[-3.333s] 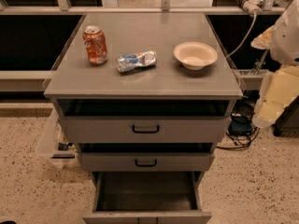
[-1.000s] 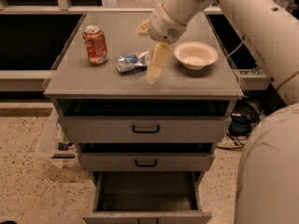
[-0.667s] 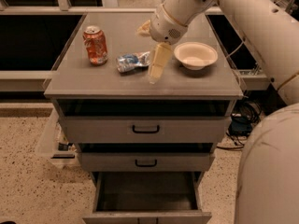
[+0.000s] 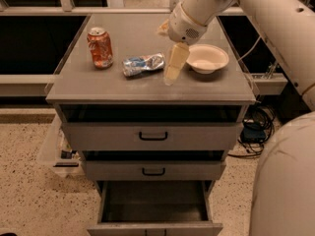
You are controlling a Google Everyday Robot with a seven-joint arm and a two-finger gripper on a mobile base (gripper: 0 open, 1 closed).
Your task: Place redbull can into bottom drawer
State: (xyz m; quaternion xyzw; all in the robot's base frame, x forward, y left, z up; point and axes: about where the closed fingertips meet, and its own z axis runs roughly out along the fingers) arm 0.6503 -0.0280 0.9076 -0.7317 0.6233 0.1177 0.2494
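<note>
The robot's gripper should next move to the redbull can's end [image 4: 156,62] nearest the white bowl and close there, so that the other end sticks out.
The redbull can [image 4: 143,64], silver and blue and dented, lies on its side on the grey cabinet top [image 4: 98,85], near the middle. My gripper [image 4: 173,69] hangs from the white arm just to the right of the can, pointing down at the top; one cream finger [image 4: 175,60] shows beside the can's right end. The bottom drawer [image 4: 153,210] is pulled out at the foot of the cabinet, with a dark interior and nothing visible inside.
An upright orange-red soda can [image 4: 100,47] stands at the left of the top. A white bowl [image 4: 207,58] sits at the right. Two closed drawers with black handles [image 4: 153,136] are above the open one. Cables [image 4: 256,127] lie on the floor at the right.
The arm has come in from the right over the cabinet top since the earliest frame. Over the last second the gripper has stayed beside the can, moving a little to the right, toward the bowl.
</note>
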